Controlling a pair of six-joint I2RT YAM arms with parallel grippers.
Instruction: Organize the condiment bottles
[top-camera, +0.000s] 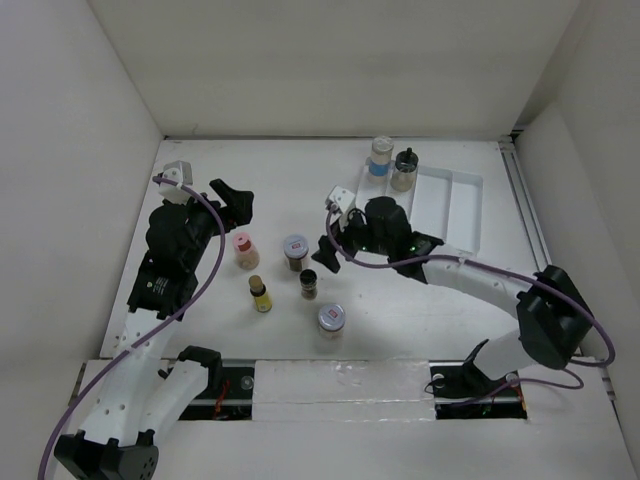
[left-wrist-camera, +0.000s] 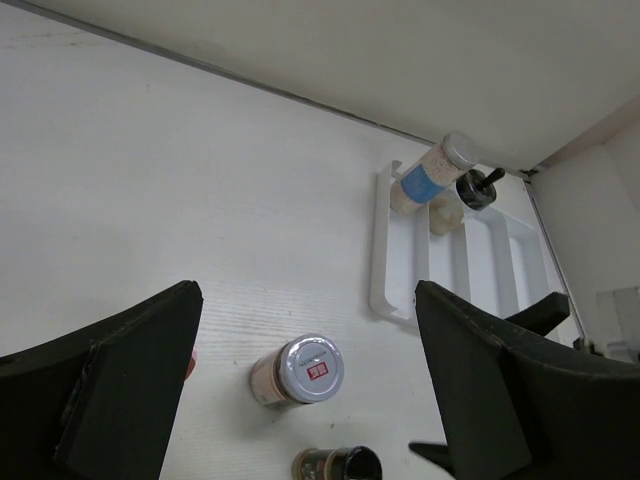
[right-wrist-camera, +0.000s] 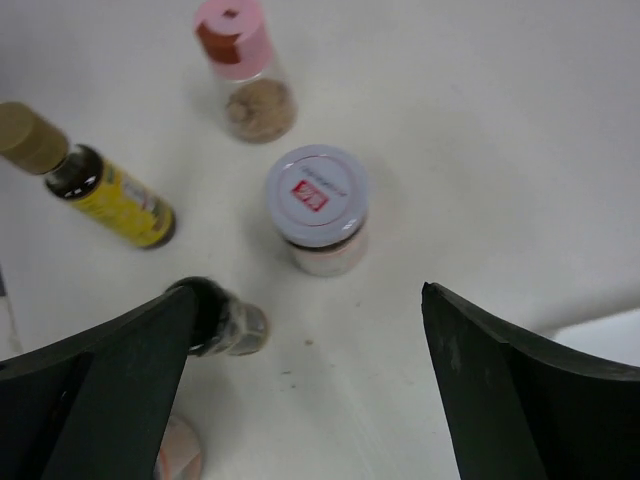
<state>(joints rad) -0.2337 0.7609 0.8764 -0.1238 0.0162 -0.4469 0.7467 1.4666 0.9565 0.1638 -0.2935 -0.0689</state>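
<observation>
The silver-lidded jar stands beside the pink-lidded jar, and my right gripper needs to close on its top (top-camera: 296, 247) (right-wrist-camera: 318, 200) next.
Five condiment bottles stand loose mid-table: a pink-lidded jar (top-camera: 245, 250), a silver-lidded jar (top-camera: 295, 250), a small dark-lidded jar (top-camera: 309, 284), a yellow bottle (top-camera: 260, 293) and another silver-lidded jar (top-camera: 331, 320). A blue-labelled jar (top-camera: 380, 155) and a dark-lidded jar (top-camera: 404, 170) stand at the far left end of the white tray (top-camera: 455, 205). My left gripper (top-camera: 235, 198) is open and empty, left of and beyond the pink-lidded jar. My right gripper (top-camera: 328, 243) is open and empty, just right of the silver-lidded jar (right-wrist-camera: 318, 205).
White walls enclose the table at the back and both sides. The tray's ridged compartments (left-wrist-camera: 480, 250) lie at the far right. The right arm's purple cable (top-camera: 380, 262) loops just right of the loose bottles.
</observation>
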